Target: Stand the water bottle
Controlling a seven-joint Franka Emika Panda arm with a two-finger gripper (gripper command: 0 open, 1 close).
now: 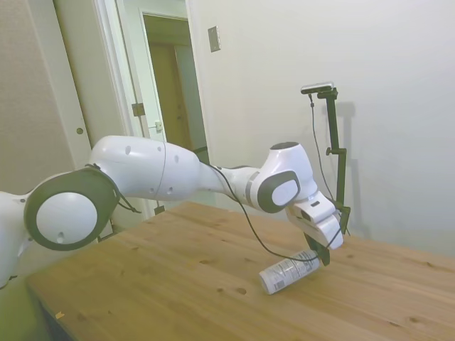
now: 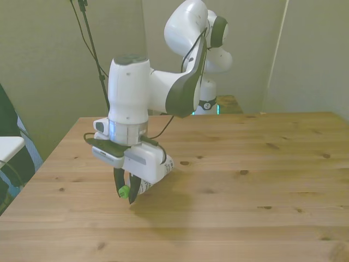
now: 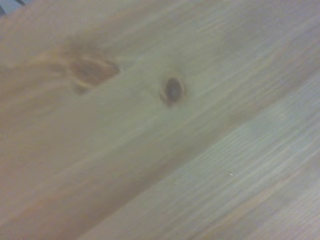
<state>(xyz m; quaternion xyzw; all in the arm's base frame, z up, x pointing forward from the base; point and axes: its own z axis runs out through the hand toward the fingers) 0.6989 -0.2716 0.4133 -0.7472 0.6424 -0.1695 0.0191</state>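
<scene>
Next, my gripper lets go of the water bottle upright on the wood [image 1: 271, 269] near its base, just to the wall side of the dark knot.
The water bottle [image 1: 286, 273] is a small clear bottle with a white printed label, held tilted with its cap end higher than its base. Its base end sits at or just above the wooden table [image 1: 178, 284]; I cannot tell whether it touches. In the front view the bottle [image 2: 158, 171] points its green cap [image 2: 124, 191] toward the camera, between the dark fingers. My gripper [image 1: 321, 254] is shut on the bottle's neck end, seen as the gripper [image 2: 125, 192] near the front view's left. The wrist view shows only blurred wood grain with a dark knot [image 3: 173, 90].
The table's edge runs close by on the front view's left [image 2: 52, 158]. A wall stands behind the table in the side view, and an open doorway [image 1: 170, 78] lies at the back left. Bare wood [image 2: 262, 180] stretches toward the front view's right.
</scene>
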